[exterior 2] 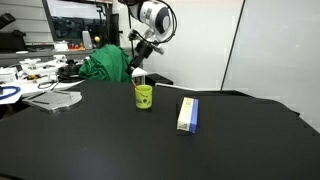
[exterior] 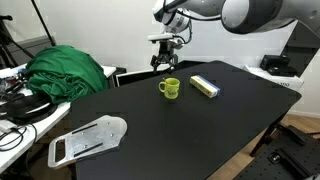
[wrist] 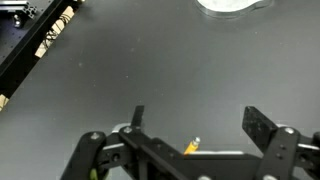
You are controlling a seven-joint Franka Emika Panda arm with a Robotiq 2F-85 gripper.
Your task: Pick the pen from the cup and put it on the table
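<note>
The pen's tip is clear of my open fingers, so next my gripper moves lower and closes on the pen [exterior 2: 134, 83] above the mug's rim before lifting it.
The small yellow-green mug [exterior: 170, 88] stands upright on the black table [exterior: 200, 130], and shows in both exterior views [exterior 2: 144, 96]. My gripper [exterior: 163, 62] hangs above and slightly behind it [exterior 2: 139, 66]. In the wrist view the two fingers [wrist: 200, 122] are spread wide with nothing between them. Only the yellow tip of the pen [wrist: 192, 146] shows, low between the fingers and apart from both. Its lower part and the mug are hidden behind the gripper body.
A flat yellow-and-white box [exterior: 205, 86] lies beside the mug [exterior 2: 187, 114]. A silver flat object [exterior: 88, 140] lies near the table's edge. Green cloth [exterior: 65, 70] and cables cover the white desk beyond the table.
</note>
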